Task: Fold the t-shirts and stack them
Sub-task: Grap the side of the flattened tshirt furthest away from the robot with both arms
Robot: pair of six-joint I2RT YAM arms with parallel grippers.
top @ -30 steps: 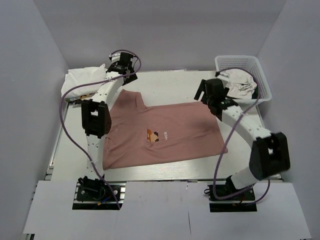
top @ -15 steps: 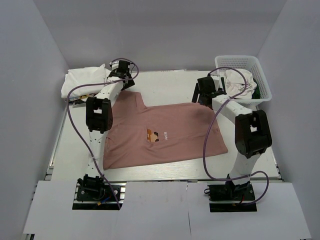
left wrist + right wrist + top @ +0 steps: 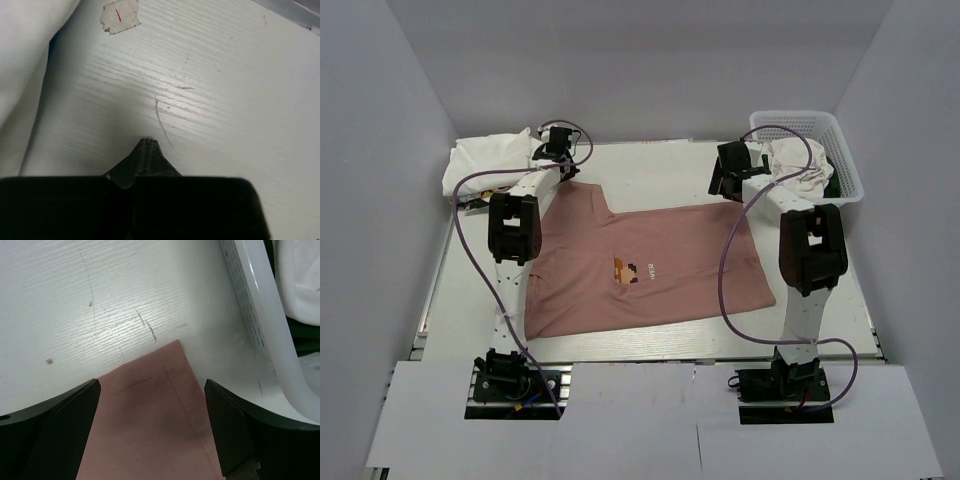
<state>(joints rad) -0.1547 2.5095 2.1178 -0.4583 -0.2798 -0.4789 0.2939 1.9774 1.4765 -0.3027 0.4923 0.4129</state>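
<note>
My left gripper's fingers are closed over tabletop past the pink t-shirt's sleeve. I will open them, move back and pinch the sleeve's far edge (image 3: 576, 185) before folding.
A dusty-pink t-shirt (image 3: 640, 265) with a small pixel print lies flat across the table's middle. White t-shirts are heaped at the far left corner (image 3: 485, 160), and the edge of that heap shows in the left wrist view (image 3: 20, 55). My left gripper (image 3: 560, 150) sits beside the heap, past the pink shirt's far left edge. Its jaws (image 3: 148, 142) are shut over bare table with no cloth between them. My right gripper (image 3: 150, 390) is open, straddling the pink shirt's far right corner (image 3: 155, 405) just above it.
A white mesh basket (image 3: 840, 160) at the far right holds more white cloth (image 3: 795, 165). Its wall (image 3: 255, 305) runs close to my right finger (image 3: 235, 425). A taped patch (image 3: 120, 14) is stuck to the table ahead of the left gripper. Grey walls enclose the table.
The left gripper has gone from open to shut. Both arms have reached down toward the table; the right gripper has moved over the pink shirt's far right corner.
</note>
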